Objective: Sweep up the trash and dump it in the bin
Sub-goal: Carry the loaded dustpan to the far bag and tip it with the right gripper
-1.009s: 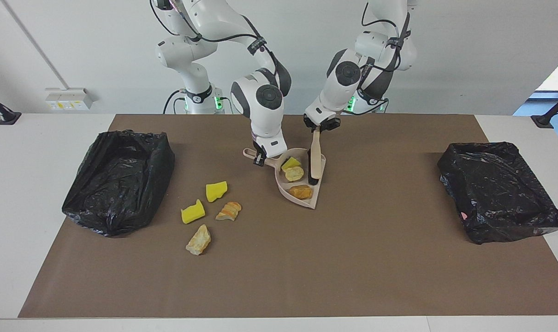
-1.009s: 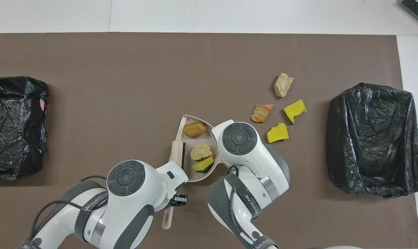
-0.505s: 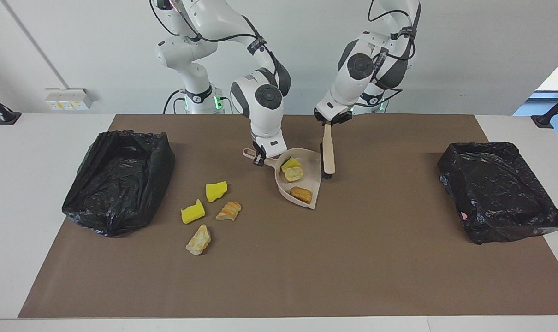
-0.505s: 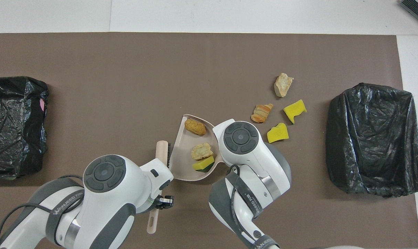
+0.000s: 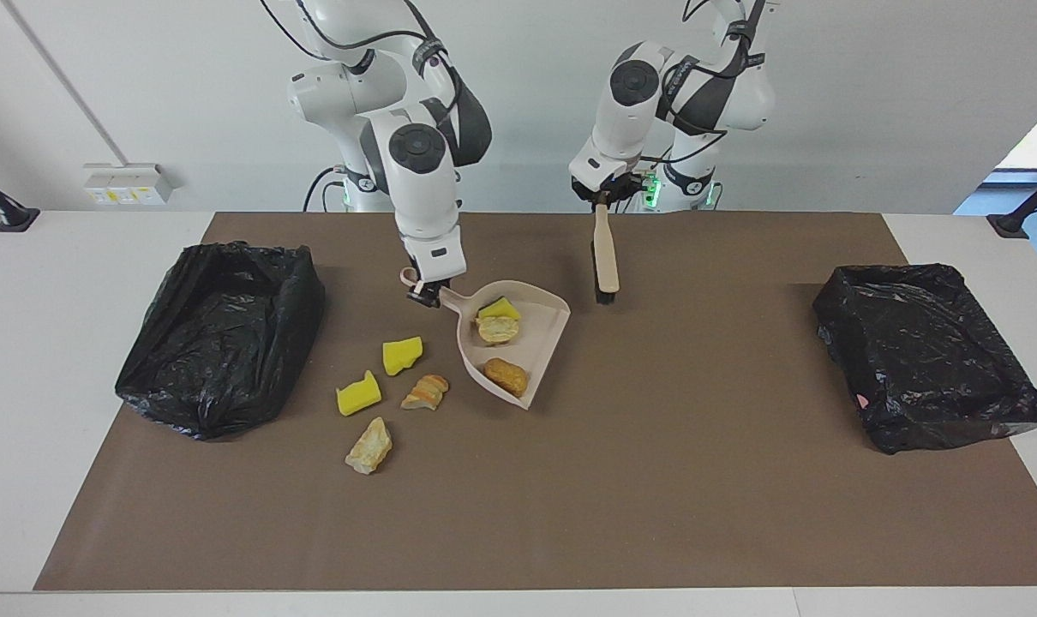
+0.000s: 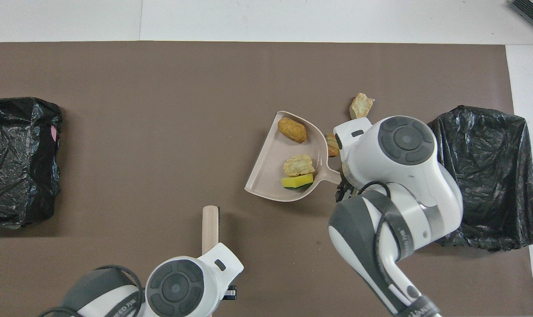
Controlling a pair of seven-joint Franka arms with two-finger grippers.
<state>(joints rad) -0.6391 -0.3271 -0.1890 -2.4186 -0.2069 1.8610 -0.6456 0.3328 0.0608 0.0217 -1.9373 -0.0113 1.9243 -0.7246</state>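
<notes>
Next, my left gripper lets go of the beige brush, which hangs bristles down apart from the dustpan, on the bare brown mat (image 6: 243, 268) that lies between my arms.
My right gripper (image 5: 424, 294) is shut on the handle of the beige dustpan (image 5: 531, 321), which it holds over the mat beside the loose trash. The pan (image 6: 266, 169) carries a yellow sponge chunk (image 5: 499, 307), a tan lump (image 5: 499, 328) and an orange lump (image 5: 506, 375). Two yellow sponge chunks (image 5: 402, 355) (image 5: 358, 393) and two bread-like lumps (image 5: 425, 392) (image 5: 369, 446) lie on the mat. My left gripper (image 5: 602, 199) is shut on the handle of the beige brush (image 5: 604, 253), which hangs bristles down, apart from the pan. In the overhead view my right arm hides both loose sponge chunks.
A black-bagged bin (image 5: 218, 334) stands at the right arm's end of the table, close to the loose trash. A second black-bagged bin (image 5: 930, 356) stands at the left arm's end. A brown mat (image 5: 656, 480) covers the table.
My right gripper has carried the loaded dustpan toward the right arm's end. My left gripper has lifted the brush out of the pan and drawn it back toward the robots.
</notes>
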